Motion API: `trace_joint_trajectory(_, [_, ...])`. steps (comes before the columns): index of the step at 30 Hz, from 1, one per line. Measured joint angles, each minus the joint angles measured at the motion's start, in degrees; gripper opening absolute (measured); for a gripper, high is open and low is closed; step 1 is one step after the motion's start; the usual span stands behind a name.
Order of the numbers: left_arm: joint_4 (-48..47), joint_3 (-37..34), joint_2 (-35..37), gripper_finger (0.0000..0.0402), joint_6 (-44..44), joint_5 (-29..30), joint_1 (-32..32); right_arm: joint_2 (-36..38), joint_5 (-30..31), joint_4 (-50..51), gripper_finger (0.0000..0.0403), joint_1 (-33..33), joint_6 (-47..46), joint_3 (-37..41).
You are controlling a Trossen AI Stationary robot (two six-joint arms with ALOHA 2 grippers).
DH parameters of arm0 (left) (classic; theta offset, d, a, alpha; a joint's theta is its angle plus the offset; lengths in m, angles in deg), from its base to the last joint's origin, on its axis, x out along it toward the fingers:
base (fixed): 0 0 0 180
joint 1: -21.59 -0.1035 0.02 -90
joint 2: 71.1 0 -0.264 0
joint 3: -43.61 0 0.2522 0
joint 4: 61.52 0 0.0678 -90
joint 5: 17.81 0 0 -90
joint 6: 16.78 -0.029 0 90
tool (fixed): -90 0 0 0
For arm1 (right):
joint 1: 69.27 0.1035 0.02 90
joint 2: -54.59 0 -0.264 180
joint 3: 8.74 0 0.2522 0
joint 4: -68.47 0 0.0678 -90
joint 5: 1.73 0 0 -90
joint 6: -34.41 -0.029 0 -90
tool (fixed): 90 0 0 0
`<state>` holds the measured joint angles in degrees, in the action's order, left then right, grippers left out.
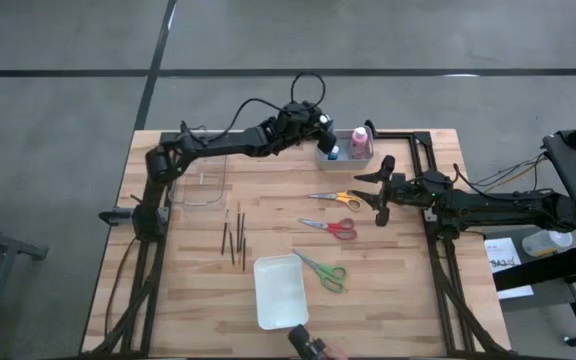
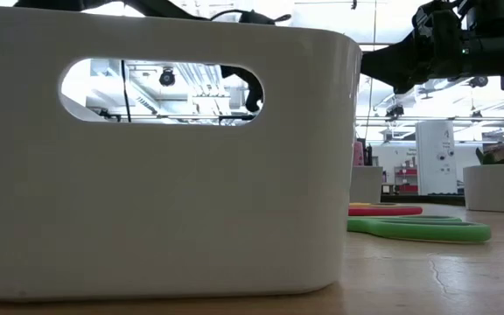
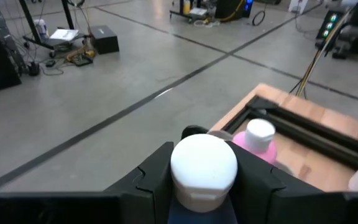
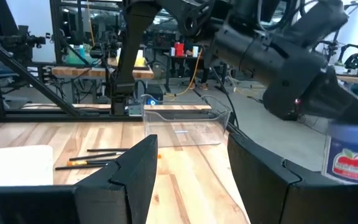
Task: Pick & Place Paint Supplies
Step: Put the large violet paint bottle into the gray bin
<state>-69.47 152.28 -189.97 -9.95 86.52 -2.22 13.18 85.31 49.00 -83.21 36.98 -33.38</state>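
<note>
The blue bottle, now at the grey bin, will drop from my left gripper inside the grey bin (image 1: 320, 148), at the bin's end away from the pink bottle.
My left gripper (image 3: 204, 186) reaches over the grey bin (image 1: 348, 156) at the table's far edge and is shut on the blue bottle (image 1: 333, 152), which has a white cap. The tall pink bottle (image 3: 258, 138) stands upright in that bin beside it. My right gripper (image 1: 375, 195) hovers open just right of the orange scissors (image 1: 334, 198). The red scissors (image 1: 331, 228) and green scissors (image 1: 324, 272) lie flat on the wood. Thin dark brushes (image 1: 234, 236) lie left of centre. My left gripper pinches the blue bottle just below its white cap (image 3: 204, 163), one finger (image 3: 157, 180) on each side. The fingers come slanting down from the table's left. The bottle stands upright; its blue labelled body (image 4: 351, 155) shows below the fingers. Whether its base rests in the bin is hidden.
A white bin (image 1: 279, 291) stands near the front edge, filling the low view. A clear container (image 1: 204, 182) sits at the left by the left arm's base. A black frame (image 1: 420, 140) lines the far right corner. Bare wood lies between the scissors and the brushes.
</note>
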Motion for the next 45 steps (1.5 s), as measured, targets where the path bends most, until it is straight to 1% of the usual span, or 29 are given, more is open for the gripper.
trace_joint_trajectory(15, [-3.3, -0.2, -0.2, 0.0123, -0.4, 0.3, 0.0, 0.0, 0.0, 0.0, 0.0193, 0.0, 0.0, 0.0])
trace_joint_trajectory(23, [-4.0, -2.3, -0.2, 0.0123, 0.9, 0.2, -0.1, 0.0, 0.0, 0.0, 0.0193, 0.0, 0.0, 0.0])
trace_joint_trajectory(45, [-10.7, -2.9, -0.2, 0.0123, 4.4, 0.4, -0.3, 0.0, 0.0, 0.0, 0.0193, 0.0, 0.0, 0.0])
